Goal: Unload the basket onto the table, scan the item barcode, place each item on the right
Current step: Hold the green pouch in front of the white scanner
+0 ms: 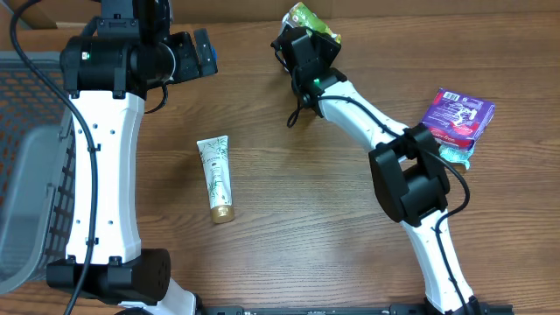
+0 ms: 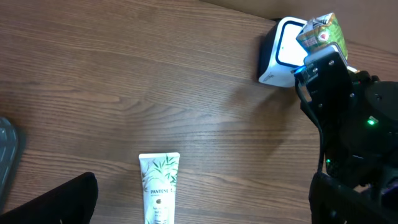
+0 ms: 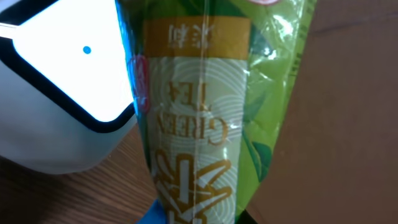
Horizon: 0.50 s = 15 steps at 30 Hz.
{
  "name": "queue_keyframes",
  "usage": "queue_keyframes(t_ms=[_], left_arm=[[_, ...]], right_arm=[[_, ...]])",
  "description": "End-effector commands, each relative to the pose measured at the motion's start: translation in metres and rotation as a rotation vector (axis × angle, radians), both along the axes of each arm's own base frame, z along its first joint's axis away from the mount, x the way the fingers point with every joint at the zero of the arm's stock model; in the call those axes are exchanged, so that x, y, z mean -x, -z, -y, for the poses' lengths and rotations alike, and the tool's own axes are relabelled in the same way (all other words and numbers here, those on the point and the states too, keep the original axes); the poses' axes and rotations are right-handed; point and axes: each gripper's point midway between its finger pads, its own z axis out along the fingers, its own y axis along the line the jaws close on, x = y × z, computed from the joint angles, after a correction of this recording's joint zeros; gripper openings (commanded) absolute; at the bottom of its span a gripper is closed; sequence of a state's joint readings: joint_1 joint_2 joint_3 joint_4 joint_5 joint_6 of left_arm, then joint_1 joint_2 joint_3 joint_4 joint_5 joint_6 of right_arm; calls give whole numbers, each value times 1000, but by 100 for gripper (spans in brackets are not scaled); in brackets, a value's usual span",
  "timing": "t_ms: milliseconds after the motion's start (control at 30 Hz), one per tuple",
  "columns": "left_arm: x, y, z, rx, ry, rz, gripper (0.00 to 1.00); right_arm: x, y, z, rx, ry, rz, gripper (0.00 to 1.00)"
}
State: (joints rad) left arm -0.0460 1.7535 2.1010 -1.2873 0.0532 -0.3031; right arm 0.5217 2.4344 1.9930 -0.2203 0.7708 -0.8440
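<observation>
My right gripper should set the green tea packet on the table (image 1: 472, 180) just in front of the teal item.
A green tea packet (image 3: 199, 124) fills the right wrist view, and my right gripper (image 3: 199, 219) is shut on its lower end. The packet (image 1: 311, 16) is held up at the far middle of the table, right beside the white barcode scanner (image 3: 56, 106). In the left wrist view the scanner (image 2: 278, 53) shows its lit window, with the packet (image 2: 320, 31) at its right side. No barcode shows on the packet's visible face. My left gripper (image 1: 201, 52) hangs open over the far left of the table, holding nothing.
A white Pantene tube (image 1: 216, 178) lies flat left of centre, below the left gripper (image 2: 199, 214). A purple box (image 1: 458, 116) rests on a teal item (image 1: 457, 156) at the right. A grey wire basket (image 1: 26, 175) stands at the left edge.
</observation>
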Motion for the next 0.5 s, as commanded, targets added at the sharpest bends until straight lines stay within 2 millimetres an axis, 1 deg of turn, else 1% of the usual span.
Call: queue_keyframes(t_ms=[0,233,400,467], left_arm=[[-1,-3,4,-5,27,11,100],[-1,-3,4,-5,26,11,100],[-1,-3,4,-5,26,10,100],[-1,-3,4,-5,26,11,100]], right_arm=[[-6,-26,5,5,37,75,4],[-10,-26,5,3,47,101,4],[-15,-30,5,37,26,119,4],[-18,-28,5,30,8,110,4]])
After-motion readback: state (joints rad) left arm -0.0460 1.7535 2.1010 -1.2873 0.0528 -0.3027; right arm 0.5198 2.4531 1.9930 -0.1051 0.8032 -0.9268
